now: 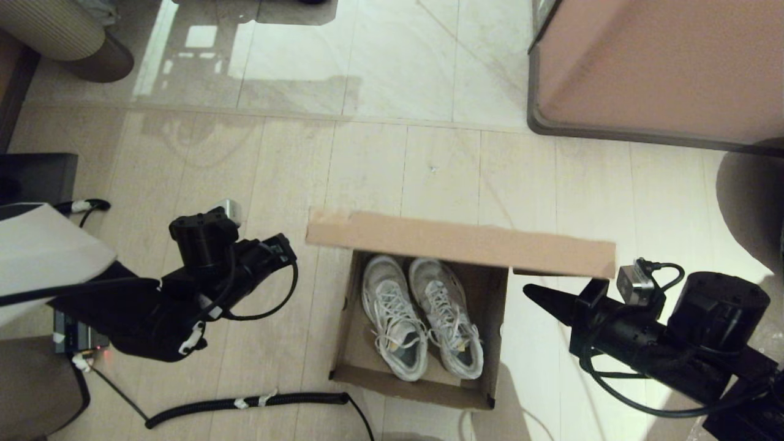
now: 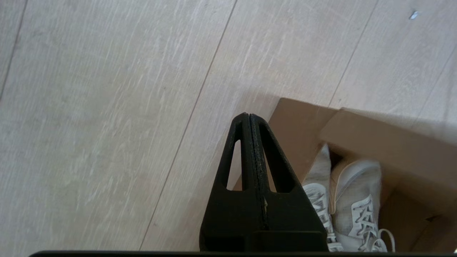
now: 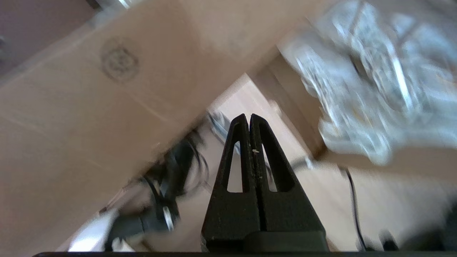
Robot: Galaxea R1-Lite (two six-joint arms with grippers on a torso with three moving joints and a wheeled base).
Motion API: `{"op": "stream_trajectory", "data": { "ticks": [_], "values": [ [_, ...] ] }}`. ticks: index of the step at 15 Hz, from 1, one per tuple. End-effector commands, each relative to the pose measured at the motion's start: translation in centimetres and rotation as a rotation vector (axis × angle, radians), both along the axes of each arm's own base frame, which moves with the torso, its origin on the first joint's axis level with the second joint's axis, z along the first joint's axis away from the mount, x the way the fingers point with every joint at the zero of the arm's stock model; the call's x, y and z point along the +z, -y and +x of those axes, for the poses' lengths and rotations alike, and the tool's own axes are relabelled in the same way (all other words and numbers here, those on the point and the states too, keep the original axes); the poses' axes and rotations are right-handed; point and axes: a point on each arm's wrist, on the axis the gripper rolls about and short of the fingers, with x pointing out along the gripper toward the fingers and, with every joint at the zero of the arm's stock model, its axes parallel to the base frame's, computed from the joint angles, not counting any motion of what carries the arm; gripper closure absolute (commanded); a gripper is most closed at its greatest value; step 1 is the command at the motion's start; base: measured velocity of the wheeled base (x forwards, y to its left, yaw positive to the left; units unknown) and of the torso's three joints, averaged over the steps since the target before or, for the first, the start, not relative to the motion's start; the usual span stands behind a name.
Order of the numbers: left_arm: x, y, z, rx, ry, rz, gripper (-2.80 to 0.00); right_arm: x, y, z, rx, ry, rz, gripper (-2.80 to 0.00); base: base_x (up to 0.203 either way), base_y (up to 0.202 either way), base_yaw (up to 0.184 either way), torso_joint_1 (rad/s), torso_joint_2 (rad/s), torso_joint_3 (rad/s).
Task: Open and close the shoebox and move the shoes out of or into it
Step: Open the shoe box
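Next, my right gripper grabs the shoe nearer my left gripper by the shoe opening's edge [image 1: 422,340], on the side beside the other shoe.
The brown cardboard shoebox [image 1: 350,361] stands open on the floor, its hinged lid [image 1: 459,242] raised along the far side. Both white lace-up shoes [image 1: 422,318] lie side by side inside, toes away from me. My right gripper [image 1: 530,293] is shut and empty, its tip just outside the box's right wall and under the lid's right end; whether it touches the lid I cannot tell. In the right wrist view the gripper [image 3: 249,116] points past the lid [image 3: 89,89] and the blurred shoes [image 3: 364,82]. My left gripper [image 2: 249,115] is shut and empty, left of the box's corner [image 2: 296,135].
A large pinkish-brown, dark-rimmed furniture block [image 1: 661,61] stands at the far right. A black coiled cable [image 1: 245,403] lies on the floor in front of the box's left side. A dark box [image 1: 37,177] and a ribbed round piece [image 1: 55,30] sit at the far left.
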Motion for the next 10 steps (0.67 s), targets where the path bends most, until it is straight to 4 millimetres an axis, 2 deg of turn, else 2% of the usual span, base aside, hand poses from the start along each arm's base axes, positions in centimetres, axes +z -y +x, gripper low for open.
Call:
{"op": "stream_trajectory", "data": {
  "ticks": [1, 4, 5, 7, 10],
  "values": [
    [0.1, -0.2, -0.2, 0.004, 0.003, -0.004, 0.00, 2.2, 0.1, 2.8, -0.040, 0.063, 0.023, 0.00, 0.000, 0.000, 0.000, 0.000, 0.00, 0.000],
    [0.0, -0.2, -0.2, 0.004, 0.000, -0.002, 0.00, 4.5, 1.1, 6.8, -0.109, 0.070, 0.009, 0.00, 0.000, 0.000, 0.000, 0.000, 0.00, 0.000],
    [-0.1, -0.2, -0.3, 0.005, -0.003, -0.001, 0.00, 4.3, 1.4, 7.6, -0.121, 0.034, -0.046, 0.00, 0.000, 0.000, 0.000, 0.000, 0.00, 0.000],
    [-0.4, -0.3, -0.6, 0.008, -0.019, 0.001, 0.00, 3.0, 0.8, 7.5, -0.078, 0.023, -0.264, 0.00, 0.000, 0.000, 0.000, 0.000, 0.00, 0.000],
    [-0.4, -1.3, -1.8, 0.027, -0.041, 0.006, 0.00, 1.7, -3.1, 5.5, 0.017, -0.026, -0.539, 0.00, 0.000, 0.000, 0.000, 0.000, 0.00, 0.000]
  ]
}}
